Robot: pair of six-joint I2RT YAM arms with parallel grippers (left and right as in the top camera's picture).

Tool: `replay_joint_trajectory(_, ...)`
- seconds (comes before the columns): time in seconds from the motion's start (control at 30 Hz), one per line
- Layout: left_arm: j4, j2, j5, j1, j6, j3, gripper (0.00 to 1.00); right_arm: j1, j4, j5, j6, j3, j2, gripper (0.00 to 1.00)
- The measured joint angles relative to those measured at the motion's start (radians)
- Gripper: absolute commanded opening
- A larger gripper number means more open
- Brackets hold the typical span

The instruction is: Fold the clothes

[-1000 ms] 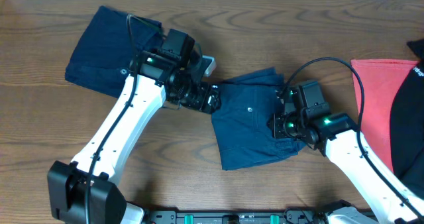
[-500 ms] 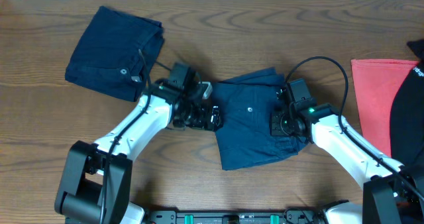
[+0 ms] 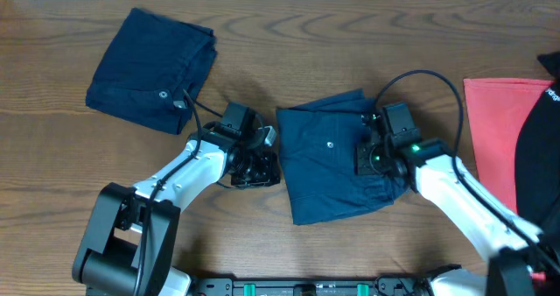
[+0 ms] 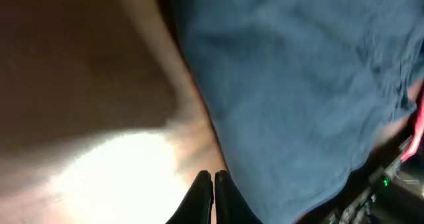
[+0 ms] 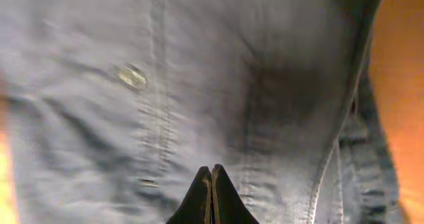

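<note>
My left fingers are shut on wood beside the garment; I need to open them, then take the garment's edge (image 4: 222, 128) before carrying it over to the folded garment at the far left.
Two pieces of dark navy clothes lie on the wooden table. One is folded at the back left (image 3: 149, 68), silver button (image 3: 164, 94) showing. The other (image 3: 337, 160) lies spread in the middle, its button (image 3: 330, 144) facing up. My left gripper (image 3: 262, 166) sits low on the wood just beside this garment's left edge, shut with nothing in it; in the left wrist view its fingertips (image 4: 212, 176) meet next to the blue cloth (image 4: 298, 85). My right gripper (image 3: 366, 160) is over the garment's right part, shut, tips (image 5: 211, 169) pressed together above the denim (image 5: 199, 85).
A red cloth (image 3: 494, 138) lies at the right, with a black item (image 3: 541, 147) partly on it at the table's right edge. The white wall runs along the table's back edge.
My left gripper drew back toward the table's front, off the middle garment's left corner, and its jaws closed. My right gripper shifted slightly and closed fully.
</note>
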Motion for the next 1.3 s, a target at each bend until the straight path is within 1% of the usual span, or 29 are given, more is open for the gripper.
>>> replay_joint_trajectory(0.17,-0.045,-0.089,0.0,-0.045,0.023,0.007,0.06,-0.004,0.126,-0.01,-0.023,0.034,-0.068,0.01)
replay_joint_trajectory(0.27,-0.045,-0.172,-0.02,-0.12,0.027,0.019,0.06,-0.015,0.196,-0.008,-0.027,0.042,-0.061,0.02)
replay_joint_trajectory(0.37,-0.044,-0.201,-0.061,-0.22,0.027,0.032,0.06,-0.039,0.248,0.014,-0.03,0.042,-0.017,0.02)
replay_joint_trajectory(0.5,-0.026,-0.16,-0.137,-0.343,0.022,0.033,0.08,-0.089,0.303,0.036,-0.031,0.042,0.084,0.02)
replay_joint_trajectory(0.6,0.027,-0.091,-0.167,-0.394,0.007,0.033,0.08,-0.117,0.325,0.046,-0.032,0.042,0.148,0.01)
replay_joint_trajectory(0.7,0.068,-0.015,-0.183,-0.406,-0.028,0.033,0.08,-0.132,0.328,0.053,-0.034,0.042,0.193,0.01)
replay_joint_trajectory(0.77,0.087,0.026,-0.184,-0.4,-0.063,0.034,0.08,-0.136,0.303,0.054,-0.034,0.042,0.213,0.01)
replay_joint_trajectory(0.87,0.095,0.068,-0.17,-0.37,-0.122,0.034,0.08,-0.137,0.214,0.056,-0.033,0.042,0.221,0.01)
replay_joint_trajectory(0.97,0.095,0.074,-0.157,-0.309,-0.164,0.036,0.08,-0.137,0.142,0.062,-0.019,0.042,0.221,0.01)
replay_joint_trajectory(1.07,0.105,0.074,-0.179,-0.214,-0.179,0.038,0.08,-0.137,0.05,0.066,0.024,0.044,0.221,0.01)
replay_joint_trajectory(1.13,0.134,0.075,-0.223,-0.126,-0.16,0.04,0.08,-0.137,-0.02,0.076,0.07,0.043,0.221,0.01)
replay_joint_trajectory(1.23,0.169,0.08,-0.274,-0.017,-0.103,0.042,0.08,-0.137,-0.057,0.086,0.105,0.043,0.22,0.01)
replay_joint_trajectory(1.3,0.146,0.085,-0.287,0.063,-0.057,0.052,0.11,-0.137,-0.072,0.09,0.111,0.043,0.207,0.01)
